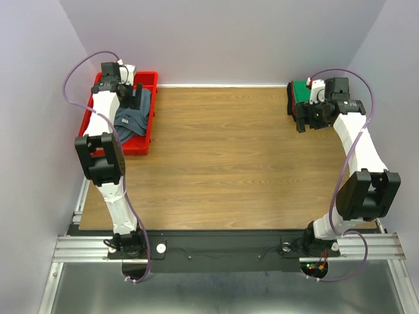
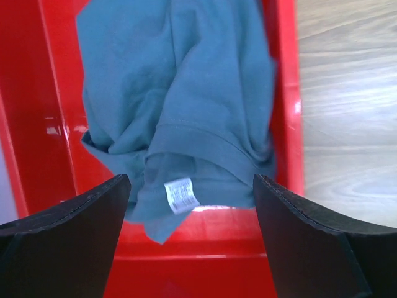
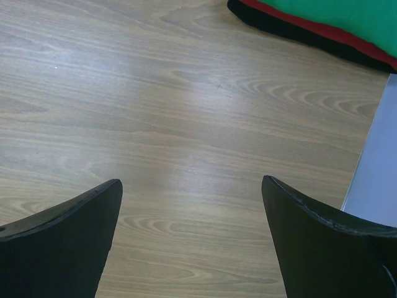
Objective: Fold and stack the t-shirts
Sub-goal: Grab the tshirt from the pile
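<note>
Next, my left gripper grips the fabric (image 1: 128,120) (image 2: 186,179) beside the white label of the slate blue-grey t-shirt in the red tray.
A crumpled slate blue-grey t-shirt (image 1: 133,119) lies in the red tray (image 1: 148,79) at the table's back left. The left wrist view shows this shirt (image 2: 180,93) with a white label (image 2: 182,195) near its hem. My left gripper (image 1: 135,95) hovers over the tray, open and empty, the shirt just ahead of the fingertips (image 2: 93,205). A folded stack with a green t-shirt (image 1: 300,91) on top, over red and black ones, sits at the back right; its edge shows in the right wrist view (image 3: 322,18). My right gripper (image 1: 304,121) is open and empty over bare wood beside the stack.
The wooden table (image 1: 229,157) stretches between tray and stack. Grey walls close in on the left, back and right. The right table edge (image 3: 363,161) lies just right of my right gripper. A black rail (image 1: 222,245) with the arm bases runs along the near edge.
</note>
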Robot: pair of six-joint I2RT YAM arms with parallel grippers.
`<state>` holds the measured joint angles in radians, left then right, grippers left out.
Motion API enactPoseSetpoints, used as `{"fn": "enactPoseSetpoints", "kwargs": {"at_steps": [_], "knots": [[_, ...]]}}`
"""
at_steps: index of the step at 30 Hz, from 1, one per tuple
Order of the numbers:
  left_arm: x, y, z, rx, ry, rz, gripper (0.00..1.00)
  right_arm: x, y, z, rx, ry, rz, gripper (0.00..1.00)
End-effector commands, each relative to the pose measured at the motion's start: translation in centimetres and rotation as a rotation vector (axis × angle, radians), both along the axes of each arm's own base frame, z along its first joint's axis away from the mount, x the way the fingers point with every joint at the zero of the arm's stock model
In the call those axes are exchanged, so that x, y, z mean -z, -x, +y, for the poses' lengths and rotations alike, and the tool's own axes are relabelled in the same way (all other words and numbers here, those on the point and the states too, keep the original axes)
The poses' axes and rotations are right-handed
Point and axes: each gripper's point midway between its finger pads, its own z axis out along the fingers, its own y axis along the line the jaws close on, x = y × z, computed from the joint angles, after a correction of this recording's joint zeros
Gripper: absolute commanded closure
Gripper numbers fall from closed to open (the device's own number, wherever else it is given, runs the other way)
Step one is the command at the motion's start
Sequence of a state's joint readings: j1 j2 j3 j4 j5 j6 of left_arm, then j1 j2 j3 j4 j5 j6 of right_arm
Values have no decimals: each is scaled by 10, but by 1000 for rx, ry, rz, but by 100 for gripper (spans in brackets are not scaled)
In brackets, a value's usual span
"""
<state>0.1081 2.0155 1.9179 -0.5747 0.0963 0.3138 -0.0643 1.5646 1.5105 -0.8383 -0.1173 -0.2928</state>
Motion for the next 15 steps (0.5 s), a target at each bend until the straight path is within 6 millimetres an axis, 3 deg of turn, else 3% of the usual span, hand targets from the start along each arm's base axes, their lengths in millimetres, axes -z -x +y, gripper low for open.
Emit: {"fn": "enactPoseSetpoints", "kwargs": {"at_steps": [1,8,11,12,15], "knots": [[8,-14,13,-15,-37,10,9,-16,-12,-1,-10,8,-42,0],[73,-20,18,-47,-35,113,9,-8,-14,-2,-11,15,-13,0],[95,-17,18,-50,-34,151,14,-4,-12,-2,-10,12,-2,0],[99,-17,19,-50,-34,156,18,-4,-12,-2,-10,13,-2,0],[103,-15,24,-59,-37,169,41,-3,-12,-2,-10,15,2,0]]}}
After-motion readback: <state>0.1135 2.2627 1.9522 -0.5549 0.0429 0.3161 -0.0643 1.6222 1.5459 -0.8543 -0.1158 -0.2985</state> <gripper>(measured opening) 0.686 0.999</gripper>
